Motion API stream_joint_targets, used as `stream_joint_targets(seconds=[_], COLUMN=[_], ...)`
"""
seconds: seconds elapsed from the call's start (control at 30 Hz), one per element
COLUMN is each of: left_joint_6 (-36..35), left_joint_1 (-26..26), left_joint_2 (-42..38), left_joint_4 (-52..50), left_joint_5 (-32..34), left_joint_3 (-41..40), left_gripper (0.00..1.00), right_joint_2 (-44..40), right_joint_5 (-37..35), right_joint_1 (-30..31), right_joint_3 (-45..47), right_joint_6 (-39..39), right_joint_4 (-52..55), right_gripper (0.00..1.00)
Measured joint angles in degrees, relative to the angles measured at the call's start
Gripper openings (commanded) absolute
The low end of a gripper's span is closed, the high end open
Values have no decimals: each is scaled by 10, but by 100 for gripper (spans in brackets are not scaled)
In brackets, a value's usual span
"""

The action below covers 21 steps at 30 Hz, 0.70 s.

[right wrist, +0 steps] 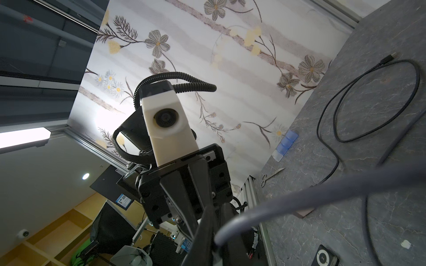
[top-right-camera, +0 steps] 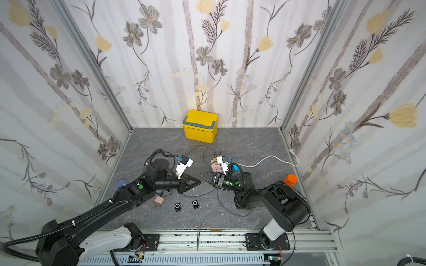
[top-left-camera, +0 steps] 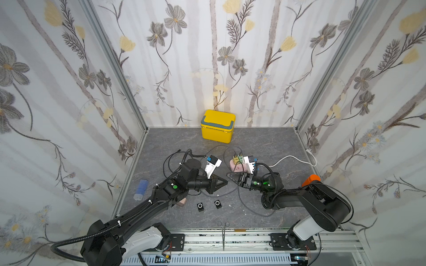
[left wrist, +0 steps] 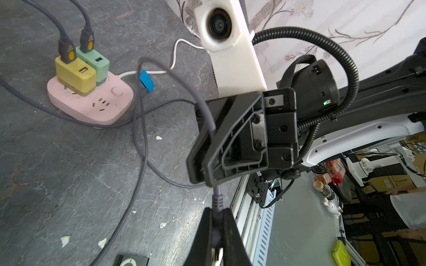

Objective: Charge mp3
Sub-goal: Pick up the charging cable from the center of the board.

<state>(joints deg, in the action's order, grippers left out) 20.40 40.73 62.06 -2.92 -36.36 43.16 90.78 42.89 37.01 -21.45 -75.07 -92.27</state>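
My left gripper grips the plug's flat sides; it should open, turn and take the plug [left wrist: 217, 231] by its edges while my right gripper holds the cable.
Two small black mp3 players [top-left-camera: 200, 206] [top-left-camera: 217, 203] lie flat on the grey table, toward its front. My left gripper [top-left-camera: 225, 182] hovers just behind them, shut on the plug end of a grey cable [left wrist: 140, 129]. In the left wrist view the plug sits pinched between the fingers [left wrist: 228, 230], with one mp3 player [left wrist: 132, 261] beside them. My right gripper [top-left-camera: 229, 174] faces the left one tip to tip and is shut on the same grey cable [right wrist: 299, 195] a short way along it. That cable runs back to chargers [left wrist: 76, 73] on a pink power strip [left wrist: 92, 108].
A yellow box [top-left-camera: 217, 126] stands at the back wall. A blue pill box [top-left-camera: 141, 190] lies at the left edge and an orange-capped item [top-left-camera: 311, 179] at the right. A white cord [top-left-camera: 292, 159], a loose black cable [right wrist: 368, 103], a tan plug [top-right-camera: 159, 200] and forceps [top-left-camera: 223, 235] lie about.
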Motion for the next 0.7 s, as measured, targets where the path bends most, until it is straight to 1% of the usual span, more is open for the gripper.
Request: stream_joint_targets(seconds=[0.03, 0.07, 0.1, 0.2, 0.27, 0.33, 0.43, 0.53, 0.6, 0.7], left_joint_6=[1, 2, 1, -6, -18, -30, -56, -90, -117, -156], left_joint_1=[0, 0, -2, -2, 0, 7, 40, 107, 150, 188], left_joint_2=[1, 1, 0, -19, -38, -55, -69, -70, -74, -78], left_joint_4=[-5, -14, -18, -21, -33, -60, -97, -126, -126, -120], left_joint_5=[2, 10, 16, 43, 66, 103, 185, 272, 342, 434], left_joint_3=[1, 3, 5, 20, 29, 36, 41, 39, 29, 13], left_gripper=[22, 35, 41, 50, 52, 54, 54, 53, 52, 52], right_joint_2=[6, 13, 17, 16, 0, -28, -77, -130, -161, -187], right_joint_5=[0, -2, 1, -5, -15, -28, -51, -88, -124, -168], right_joint_1=[0, 0, 0, -2, -2, -2, -1, 8, 20, 32], right_joint_3=[2, 3, 6, 6, -1, -11, -33, -82, -130, -180], right_joint_6=[0, -5, -7, -14, -14, -7, 23, 73, 122, 177], right_joint_4=[-2, -2, 1, 9, 15, 24, 90, 239, 367, 508], right_gripper=[0, 0, 0, 0, 0, 0, 0, 0, 0, 0])
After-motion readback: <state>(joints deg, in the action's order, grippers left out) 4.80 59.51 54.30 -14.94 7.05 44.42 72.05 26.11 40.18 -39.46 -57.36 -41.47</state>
